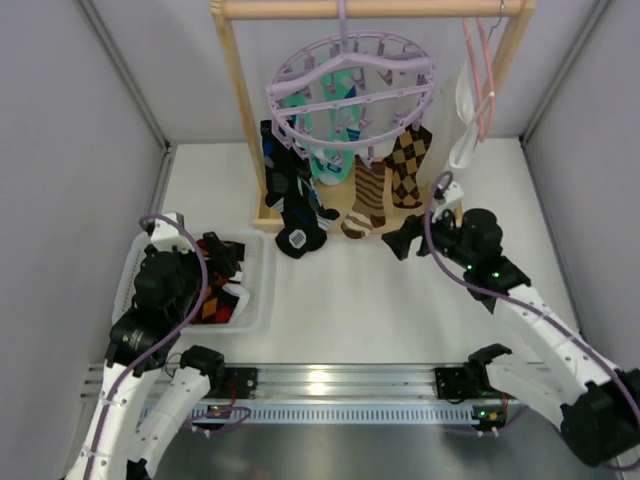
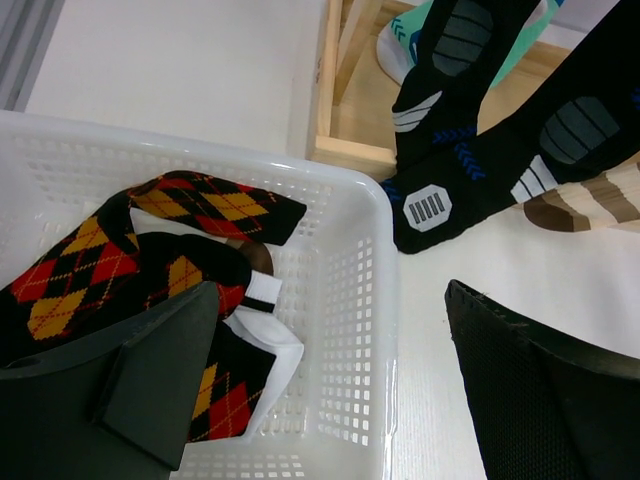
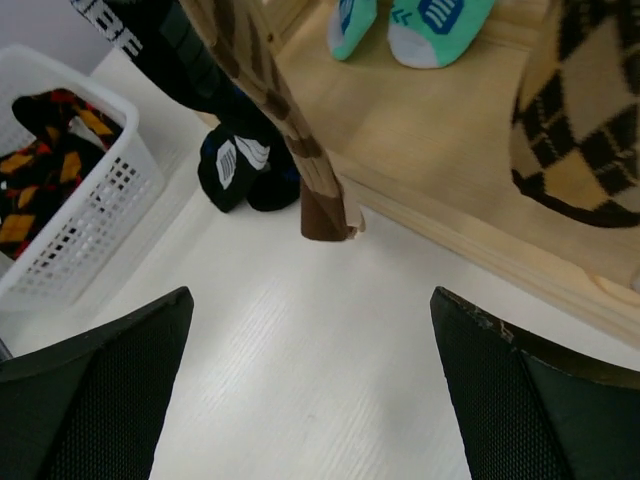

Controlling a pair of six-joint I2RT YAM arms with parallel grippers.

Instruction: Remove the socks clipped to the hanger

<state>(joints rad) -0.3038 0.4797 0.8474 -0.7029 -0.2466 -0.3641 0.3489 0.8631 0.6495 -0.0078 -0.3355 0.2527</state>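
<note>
Next, I move my right gripper to the brown striped sock's lower end (image 1: 366, 216) (image 3: 324, 198), under the lavender hanger, and close it there.
The round lavender hanger (image 1: 350, 85) hangs from a wooden rail. Clipped to it are dark navy socks (image 1: 290, 190), teal-and-white socks (image 1: 330, 150), a brown striped sock (image 1: 367, 200) and a brown-yellow argyle sock (image 1: 408, 165). My left gripper (image 1: 225, 262) is open and empty over the white basket's right wall (image 2: 350, 300). The dark socks (image 2: 450, 190) hang just beyond it. My right gripper (image 1: 403, 240) is open and empty, low over the table in front of the brown striped sock (image 3: 290, 130) and the argyle sock (image 3: 575, 150).
The white basket (image 1: 255, 300) at the left holds red-yellow-black argyle socks (image 2: 120, 260). The wooden rack (image 1: 240, 110) has a base board (image 3: 450, 130) under the socks. A thin pink hanger (image 1: 480, 70) and a long white cloth (image 1: 463, 120) hang at the right. Grey walls stand on both sides.
</note>
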